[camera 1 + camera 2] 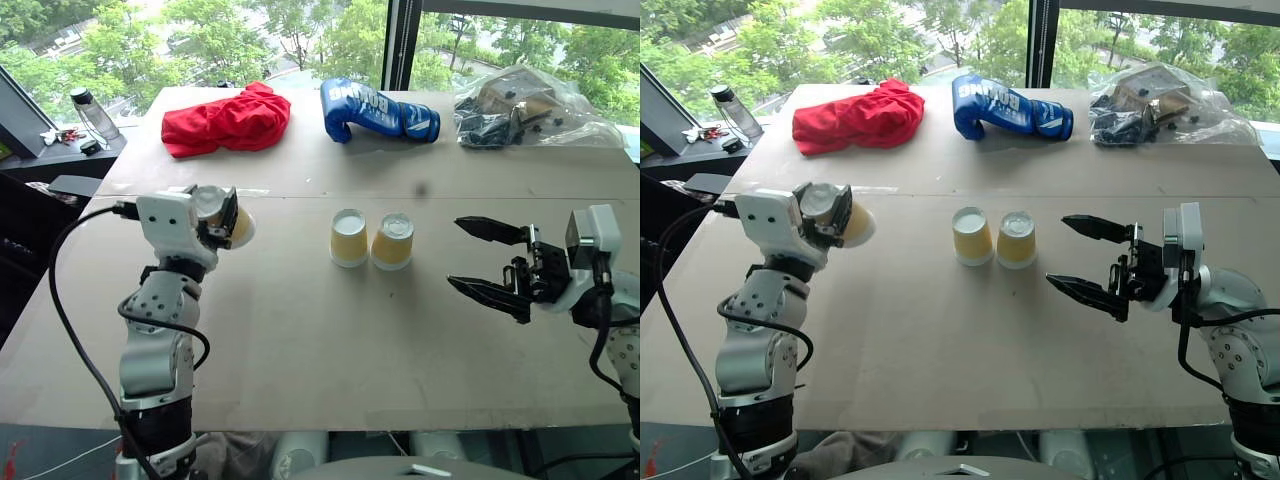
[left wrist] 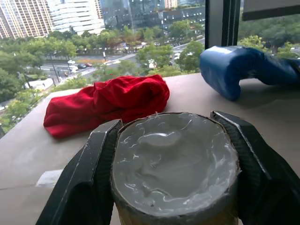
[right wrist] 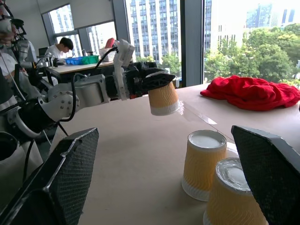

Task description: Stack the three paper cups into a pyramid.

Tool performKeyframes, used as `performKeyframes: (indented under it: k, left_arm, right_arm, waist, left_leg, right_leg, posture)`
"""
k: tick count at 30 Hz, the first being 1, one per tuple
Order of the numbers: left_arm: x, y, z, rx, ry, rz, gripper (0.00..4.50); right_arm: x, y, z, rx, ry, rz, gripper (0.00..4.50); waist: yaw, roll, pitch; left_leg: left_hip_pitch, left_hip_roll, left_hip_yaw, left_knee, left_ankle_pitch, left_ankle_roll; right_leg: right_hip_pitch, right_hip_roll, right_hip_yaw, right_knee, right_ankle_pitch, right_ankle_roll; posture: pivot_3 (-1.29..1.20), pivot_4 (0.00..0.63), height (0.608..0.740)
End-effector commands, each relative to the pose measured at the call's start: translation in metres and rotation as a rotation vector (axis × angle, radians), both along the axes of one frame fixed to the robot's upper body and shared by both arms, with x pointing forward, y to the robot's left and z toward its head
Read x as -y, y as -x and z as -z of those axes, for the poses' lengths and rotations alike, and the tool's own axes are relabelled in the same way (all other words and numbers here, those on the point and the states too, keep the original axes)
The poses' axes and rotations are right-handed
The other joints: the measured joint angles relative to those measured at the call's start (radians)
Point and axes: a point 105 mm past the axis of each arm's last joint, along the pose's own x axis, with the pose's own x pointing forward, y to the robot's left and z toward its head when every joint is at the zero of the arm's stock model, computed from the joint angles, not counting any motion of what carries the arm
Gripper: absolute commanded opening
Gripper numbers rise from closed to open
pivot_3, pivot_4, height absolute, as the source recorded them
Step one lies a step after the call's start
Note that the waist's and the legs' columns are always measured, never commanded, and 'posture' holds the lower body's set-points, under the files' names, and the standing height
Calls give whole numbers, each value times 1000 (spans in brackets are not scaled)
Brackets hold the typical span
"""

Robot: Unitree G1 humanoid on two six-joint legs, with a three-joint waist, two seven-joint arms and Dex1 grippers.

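Next, my left gripper lets go of the third paper cup on top of the two (image 1: 376,225) touching cups, straddling both bases.
Two of the paper cups (image 1: 349,238) (image 1: 392,241) stand upside down, side by side and touching, in the middle of the brown table (image 1: 300,340). The third paper cup (image 1: 236,224) hangs above the table's left part, upside down and slightly tilted, with my left gripper (image 1: 228,220) shut on it. In the left wrist view its white base (image 2: 173,164) sits between the two black fingers (image 2: 93,164). To the right of the pair, my right gripper (image 1: 455,252) stands open above the table, pointing left toward the cups, with nothing between its fingers.
Along the table's far side lie a red cloth (image 1: 225,120), a blue boxing glove (image 1: 375,110) and a clear plastic bag of dark parts (image 1: 520,110). A water bottle (image 1: 92,112) stands on a side surface at far left. A person (image 3: 61,47) sits at a desk behind.
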Motion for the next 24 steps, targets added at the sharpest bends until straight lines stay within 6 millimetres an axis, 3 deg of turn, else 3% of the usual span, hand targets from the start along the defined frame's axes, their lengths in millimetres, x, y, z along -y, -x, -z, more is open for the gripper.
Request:
performKeyframes:
  k: [1,6,11,16,24]
  left_arm:
    - [48,-10,-34,2,-77,333,2444]
    - [111,-13,-52,-89,-223,753,2444]
    - [145,-17,-55,-139,-286,941,2444]
    - [159,-17,-46,-179,-351,1017,2444]
    - [166,-18,-49,-162,-370,1044,2444]
  right_arm:
    - [11,0,-11,51,-14,54,4500]
    - [16,0,6,1,36,97,4500]
    - [14,1,9,11,22,116,4500]
    - [17,7,12,22,27,152,4500]
    - [23,15,15,22,27,187,4500]
  waist:
    - [4,0,0]
    - [-1,0,0]
    - [-12,0,1]
    - [-20,0,1]
    - [-19,0,1]
  left_leg:
    - [0,0,0,0,0,0]
    - [-1,-1,0,0,2,-3]
    - [0,-1,1,0,2,-3]
    - [0,0,1,-1,2,-3]
    - [-1,0,1,0,2,-3]
  right_leg:
    - [0,0,0,0,0,0]
    - [0,1,-1,-1,0,0]
    - [-2,5,1,0,0,0]
    - [-2,5,2,0,0,0]
    - [-3,5,2,0,0,0]
  posture:
    - [0,150,740]
    - [0,150,740]
    - [0,150,740]
    - [0,150,740]
    - [0,150,740]
